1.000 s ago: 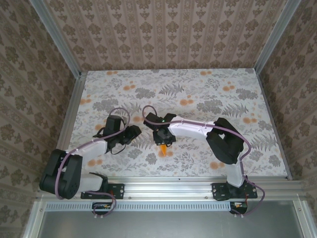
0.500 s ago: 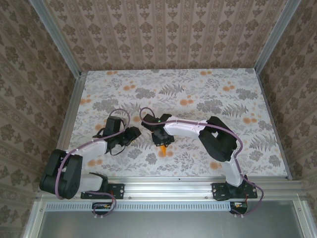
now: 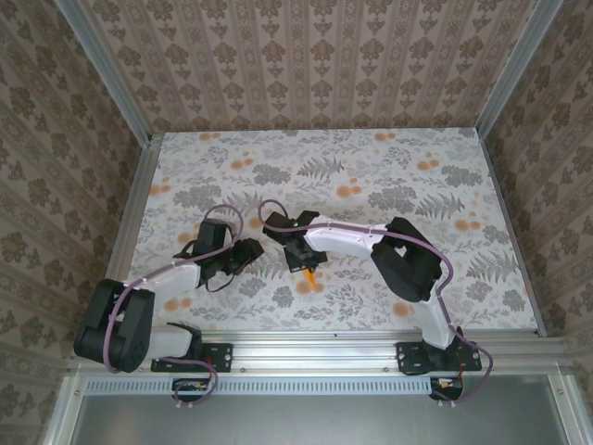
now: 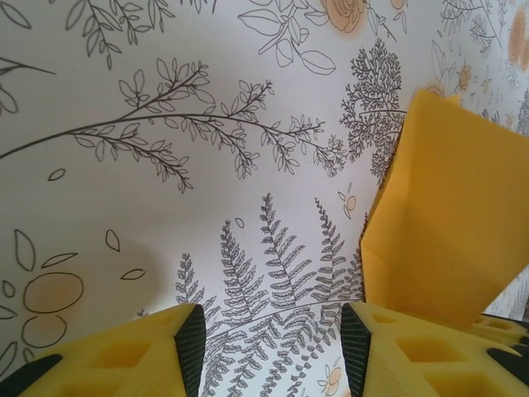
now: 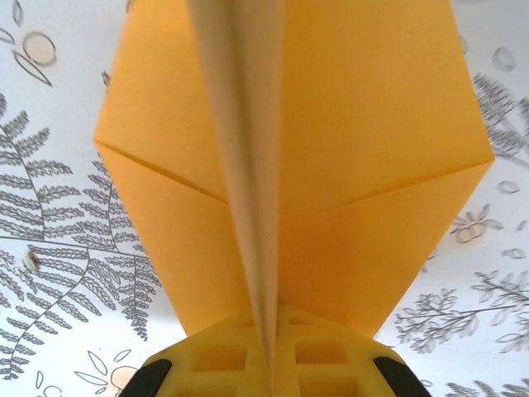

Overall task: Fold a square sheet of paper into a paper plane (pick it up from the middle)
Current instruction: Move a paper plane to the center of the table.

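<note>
Next, I set the orange paper, now near the table's middle front, just before the grey fern nearest the back wall (image 3: pixel 307 206) with my right gripper.
The paper (image 5: pixel 355 149) plane is bright orange and folded, with a pale central ridge and two creased flaps spreading to either side. My right gripper (image 5: pixel 269 335) is shut on that ridge, its yellow fingers pressed together around the fold. From above, a small orange tip of the paper (image 3: pixel 309 273) pokes out below the right gripper (image 3: pixel 301 255) near the table's middle front. My left gripper (image 4: pixel 266 331) stands open just left of it, nothing between its yellow fingers (image 4: pixel 124 356). A corner of the paper (image 4: pixel 446 215) rises at the right of the left wrist view.
The table (image 3: pixel 389 176) carries a grey fern and orange flower print. Aluminium rails (image 3: pixel 371 338) edge the front and sides, and patterned walls close in the back and both sides. The two arms meet near the centre front.
My right gripper has closed fully on the paper's fold, and its arm has drawn slightly left. The left arm has hardly moved.
</note>
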Robot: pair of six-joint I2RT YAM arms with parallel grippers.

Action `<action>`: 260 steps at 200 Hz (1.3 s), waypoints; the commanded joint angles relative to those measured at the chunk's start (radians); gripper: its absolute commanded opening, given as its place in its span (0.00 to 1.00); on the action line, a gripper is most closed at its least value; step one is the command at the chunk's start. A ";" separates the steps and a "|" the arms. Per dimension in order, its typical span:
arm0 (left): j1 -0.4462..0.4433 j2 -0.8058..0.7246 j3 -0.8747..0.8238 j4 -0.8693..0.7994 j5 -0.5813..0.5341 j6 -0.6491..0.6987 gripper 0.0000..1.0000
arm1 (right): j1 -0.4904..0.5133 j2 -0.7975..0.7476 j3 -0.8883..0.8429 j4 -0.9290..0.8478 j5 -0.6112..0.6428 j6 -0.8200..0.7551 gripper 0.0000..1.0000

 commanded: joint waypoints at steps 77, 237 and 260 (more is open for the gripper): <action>0.007 -0.027 0.037 -0.164 -0.078 0.079 0.56 | -0.242 0.016 0.207 -0.019 -0.026 -0.457 0.08; 0.002 0.002 0.065 -0.190 -0.082 0.107 0.59 | -0.323 0.258 0.415 -0.029 -0.184 -0.609 0.17; 0.001 0.010 0.065 -0.187 -0.080 0.108 0.59 | -0.323 0.264 0.418 -0.030 -0.184 -0.609 0.10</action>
